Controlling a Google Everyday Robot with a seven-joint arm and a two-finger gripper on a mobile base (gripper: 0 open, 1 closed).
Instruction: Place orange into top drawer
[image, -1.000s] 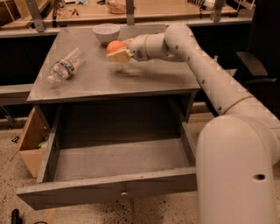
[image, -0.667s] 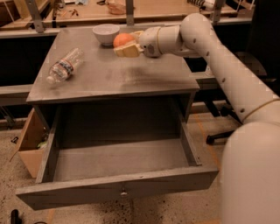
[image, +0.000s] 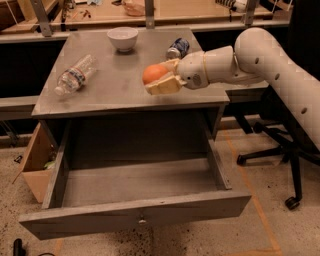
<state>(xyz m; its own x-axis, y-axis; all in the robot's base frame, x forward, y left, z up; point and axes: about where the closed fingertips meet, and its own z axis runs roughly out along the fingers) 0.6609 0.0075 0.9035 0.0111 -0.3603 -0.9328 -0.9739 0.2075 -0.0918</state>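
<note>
My gripper will put the orange down on the middle of the top drawer's bottom (image: 145, 160), straight behind the round knob.
The orange (image: 153, 73) is held between the cream fingers of my gripper (image: 161, 77), above the right part of the grey cabinet top (image: 110, 90). The gripper is shut on the orange, and the white arm reaches in from the right. The top drawer (image: 135, 215) is pulled wide open below, with a small round knob (image: 142, 219) at its front panel's centre. Its inside shows nothing in it. The orange hangs over the cabinet top, behind the drawer's opening.
A white bowl (image: 122, 38) stands at the back of the cabinet top. A clear plastic bottle (image: 75, 75) lies at the left. A blue can (image: 177, 48) lies behind the gripper. A cardboard box (image: 35, 162) stands left of the cabinet, an office chair base (image: 280, 155) right.
The gripper with the orange has moved from near the white bowl toward the front of the cabinet top. The arm has moved, and the can now shows behind the gripper.
</note>
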